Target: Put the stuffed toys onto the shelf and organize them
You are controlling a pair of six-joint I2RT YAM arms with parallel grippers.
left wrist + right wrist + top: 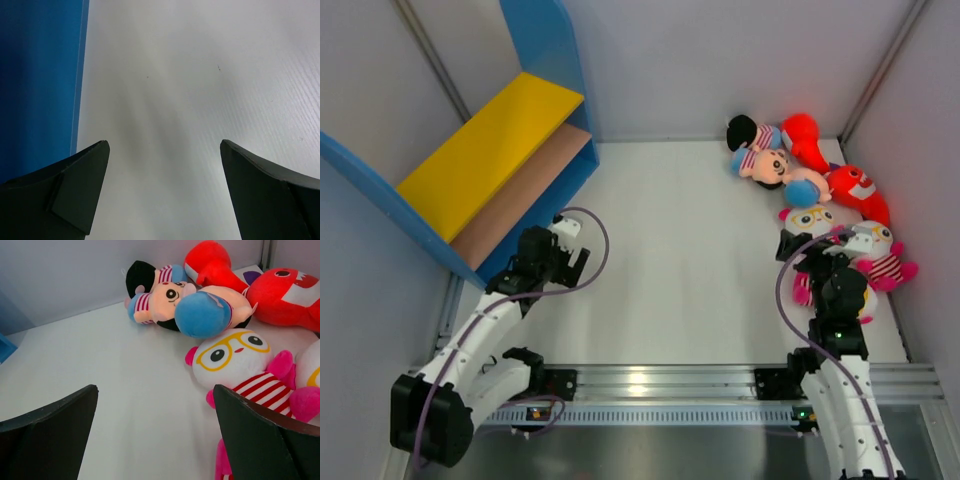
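Observation:
Next, I move my right gripper over to the blue trousers (806, 188) (204, 315) of the peach doll that is lying closest to the pink-and-white bears, and close it there.
The stuffed toys lie in a heap at the right wall: three peach dolls (770, 165) (165, 300), two red creatures (860, 190) (285, 295) and pink-and-white bears with yellow glasses (807, 220) (230, 357). My right gripper (810, 250) (155, 395) hangs open just in front of the nearest bear, with its right finger beside the bear's striped body and nothing between the jaws. The shelf (485, 150) stands at the far left with both boards bare. My left gripper (576, 250) (165, 145) is open and empty over the table, close to the shelf's blue side panel (37, 80).
Grey walls close the table in at the back and on both sides. A metal rail (650, 385) runs along the near edge between the arm bases. A pink plush limb (222, 465) lies under my right finger.

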